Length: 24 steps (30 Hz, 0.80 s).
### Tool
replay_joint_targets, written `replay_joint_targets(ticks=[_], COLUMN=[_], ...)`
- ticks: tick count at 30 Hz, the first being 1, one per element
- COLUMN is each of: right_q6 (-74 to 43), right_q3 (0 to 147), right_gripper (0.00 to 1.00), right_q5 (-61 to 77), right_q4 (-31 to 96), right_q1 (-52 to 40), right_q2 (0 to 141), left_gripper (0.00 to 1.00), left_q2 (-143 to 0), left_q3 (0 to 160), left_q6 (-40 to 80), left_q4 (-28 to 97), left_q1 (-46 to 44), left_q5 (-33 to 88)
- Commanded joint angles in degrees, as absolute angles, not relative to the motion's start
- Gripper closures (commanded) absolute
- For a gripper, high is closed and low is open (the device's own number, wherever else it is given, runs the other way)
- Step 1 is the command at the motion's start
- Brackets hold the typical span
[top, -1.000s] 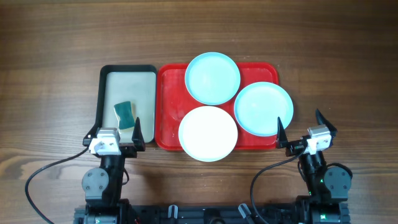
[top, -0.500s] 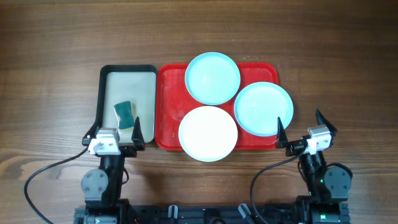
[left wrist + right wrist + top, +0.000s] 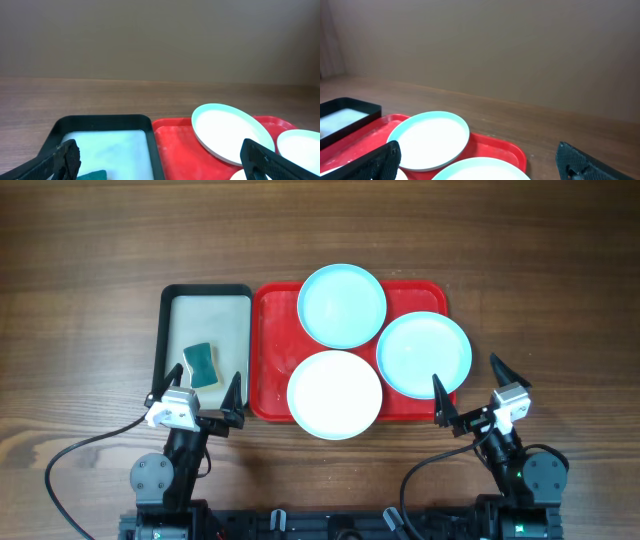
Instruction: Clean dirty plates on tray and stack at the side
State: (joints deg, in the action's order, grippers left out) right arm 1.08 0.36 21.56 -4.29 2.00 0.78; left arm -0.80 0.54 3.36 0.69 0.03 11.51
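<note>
Next, my left gripper should go to the middle of the green sponge (image 3: 201, 366) in the black tray and close there.
The red tray (image 3: 270, 340) lies mid-table with three plates on it. A pale blue plate (image 3: 342, 305) sits at the back, another pale blue plate (image 3: 424, 354) at the right, and a white plate (image 3: 335, 394) at the front. My left gripper (image 3: 195, 389) is open and empty near the front of the black tray. My right gripper (image 3: 467, 385) is open and empty at the red tray's front right corner. The left wrist view shows the red tray (image 3: 175, 145) and the back plate (image 3: 230, 131). The right wrist view shows the back plate (image 3: 430, 140) and the right plate (image 3: 480, 170).
A black-rimmed tray (image 3: 172, 330) with a pale inside stands left of the red tray and holds a green sponge (image 3: 201, 362). The table is dark wood. Cables run from both arm bases at the front edge.
Both grippers have swung slightly inward, toward each other; the left one now spreads across the black tray's front. The plates and sponge have not moved.
</note>
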Motion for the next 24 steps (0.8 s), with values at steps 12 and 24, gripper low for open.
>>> replay_joint_targets(ticks=[12, 24], right_q6=[-0.3, -11.1], right_q3=[20.1, 60.7], right_gripper=[0.00, 0.00], right_q5=[33.6, 53.9], right_q4=[6.3, 43.0], right_q1=[2.3, 2.3], right_q2=[11.6, 61.1], left_gripper=[0.00, 0.00], left_q2=[-5.9, -58.3], left_q3=[9.2, 64.2], left_q6=[19.1, 19.7], left_q4=[-1.5, 51.2], left_q1=[-0.2, -0.2], left_q5=[13.8, 23.6])
